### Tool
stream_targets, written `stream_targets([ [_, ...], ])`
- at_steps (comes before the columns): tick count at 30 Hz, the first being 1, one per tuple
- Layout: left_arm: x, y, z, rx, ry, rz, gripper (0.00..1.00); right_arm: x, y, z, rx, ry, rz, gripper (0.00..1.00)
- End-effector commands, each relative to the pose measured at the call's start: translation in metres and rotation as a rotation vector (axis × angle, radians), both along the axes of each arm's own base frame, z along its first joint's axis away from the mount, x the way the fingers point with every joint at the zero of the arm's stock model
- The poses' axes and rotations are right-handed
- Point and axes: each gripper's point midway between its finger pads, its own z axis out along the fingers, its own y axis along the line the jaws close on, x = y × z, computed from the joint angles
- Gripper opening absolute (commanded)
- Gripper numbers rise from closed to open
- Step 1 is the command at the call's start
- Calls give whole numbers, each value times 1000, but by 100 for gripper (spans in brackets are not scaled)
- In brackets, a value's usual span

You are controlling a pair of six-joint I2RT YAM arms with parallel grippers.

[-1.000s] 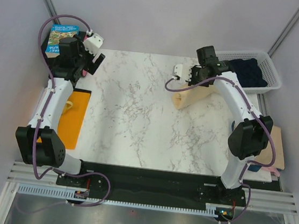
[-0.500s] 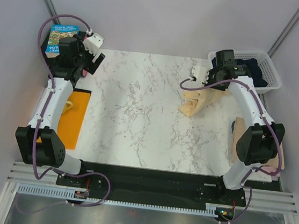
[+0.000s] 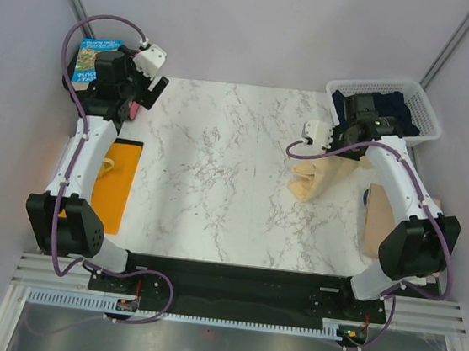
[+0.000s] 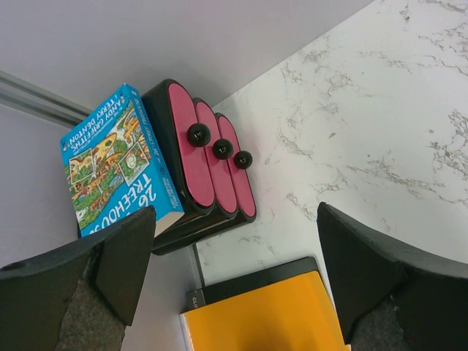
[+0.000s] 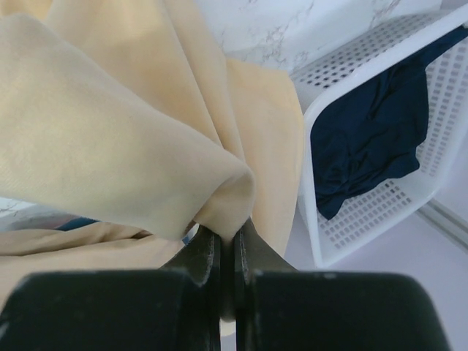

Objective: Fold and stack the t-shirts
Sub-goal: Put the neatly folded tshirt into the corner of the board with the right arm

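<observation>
My right gripper has the pale yellow t-shirt. It will let go of it on top of the tan t-shirt (image 3: 401,228) at the edge of the table.
My right gripper (image 3: 337,148) is shut on a fold of the large pale yellow t-shirt (image 3: 317,176). It holds the shirt up over the right side of the marble table, and the cloth hangs down and touches the tabletop. In the right wrist view the jaws (image 5: 227,252) pinch the yellow cloth (image 5: 124,139). A dark navy t-shirt (image 3: 394,111) lies in the white basket (image 3: 379,82); it also shows in the right wrist view (image 5: 365,146). A tan t-shirt (image 3: 376,219) lies at the table's right edge. My left gripper (image 3: 140,88) is open and empty at the back left corner, and it also shows in the left wrist view (image 4: 234,292).
An orange book (image 3: 115,183) with a black spine lies along the left edge and also shows in the left wrist view (image 4: 263,314). A blue book (image 4: 110,168) and a black-and-pink object (image 4: 208,161) stand at the back left corner. The white basket (image 5: 344,234) stands at the back right.
My right gripper has carried the pale yellow shirt to the right and nearer, away from the table's middle back. The tan shirt at the right edge is still in view. The left gripper has shifted slightly.
</observation>
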Motion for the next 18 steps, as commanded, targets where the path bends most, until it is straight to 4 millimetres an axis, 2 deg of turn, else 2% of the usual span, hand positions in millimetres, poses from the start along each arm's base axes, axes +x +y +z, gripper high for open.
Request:
stream_targets([
  [1, 7, -19, 24, -8, -60, -57, 98, 8, -32, 9, -60, -76, -111, 0],
  [11, 4, -26, 19, 10, -49, -84, 98, 38, -86, 6, -83, -166, -335, 0],
  [16, 3, -26, 19, 19, -48, -87, 98, 41, -109, 3, -123, -169, -382, 0],
  [17, 3, -26, 20, 20, -52, -87, 98, 40, -125, 2, -133, -172, -415, 0],
  [18, 3, -26, 20, 19, -51, -87, 98, 39, -131, 1, -138, -171, -426, 0],
])
